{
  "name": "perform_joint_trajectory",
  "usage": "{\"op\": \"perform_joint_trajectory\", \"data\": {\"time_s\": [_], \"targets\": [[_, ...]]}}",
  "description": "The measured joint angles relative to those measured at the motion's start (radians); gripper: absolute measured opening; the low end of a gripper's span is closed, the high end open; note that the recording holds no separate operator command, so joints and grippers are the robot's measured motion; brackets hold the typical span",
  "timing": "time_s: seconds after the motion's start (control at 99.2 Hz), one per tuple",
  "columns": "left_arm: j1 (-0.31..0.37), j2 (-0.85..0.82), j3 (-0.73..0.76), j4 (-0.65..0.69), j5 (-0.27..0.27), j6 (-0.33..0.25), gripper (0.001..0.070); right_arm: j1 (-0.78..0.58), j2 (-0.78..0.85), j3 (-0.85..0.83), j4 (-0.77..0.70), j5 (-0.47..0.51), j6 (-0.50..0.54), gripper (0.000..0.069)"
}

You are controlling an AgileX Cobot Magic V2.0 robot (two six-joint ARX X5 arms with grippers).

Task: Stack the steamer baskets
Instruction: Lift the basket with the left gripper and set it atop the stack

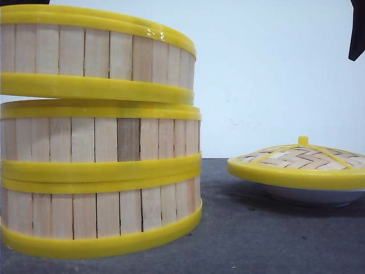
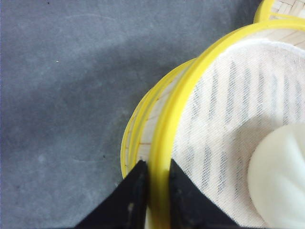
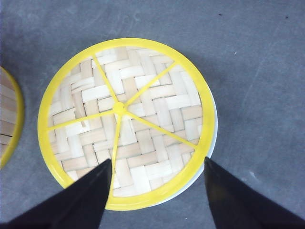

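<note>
Next, my left gripper lets go of the third basket flush on the top rim of the middle basket (image 1: pixel 100 107).
Two steamer baskets stand stacked at the left, the bottom basket (image 1: pixel 100 214) under the middle basket (image 1: pixel 100 140). A third basket (image 1: pixel 97 54) hangs just above them, slightly tilted, with a thin gap showing beneath it. My left gripper (image 2: pixel 157 176) is shut on this basket's yellow top rim (image 2: pixel 190 81), one finger inside and one outside. The held basket has a white cloth liner with a white bun (image 2: pixel 281 176) on it. Below it shows the rim of the stacked basket (image 2: pixel 138 129). My right gripper (image 3: pixel 157 161) is open above the lid, holding nothing.
The domed woven lid (image 1: pixel 299 160) (image 3: pixel 126 119) with its yellow rim rests on a white dish (image 1: pixel 311 197) (image 3: pixel 213 138) at the right, on the dark grey tabletop (image 1: pixel 256 240). A basket edge (image 3: pixel 7 119) shows beside the lid. A dark part of the right arm (image 1: pixel 357 28) hangs at the upper right.
</note>
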Motion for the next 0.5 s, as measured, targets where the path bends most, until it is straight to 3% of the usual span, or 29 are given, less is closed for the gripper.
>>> {"op": "perform_joint_trajectory", "data": {"time_s": [0.504], "targets": [[-0.008, 0.039, -0.001, 0.022, 0.027, -0.002, 0.0030, 0.000, 0.000, 0.000, 0.000, 0.000, 0.002, 0.0376]]}}
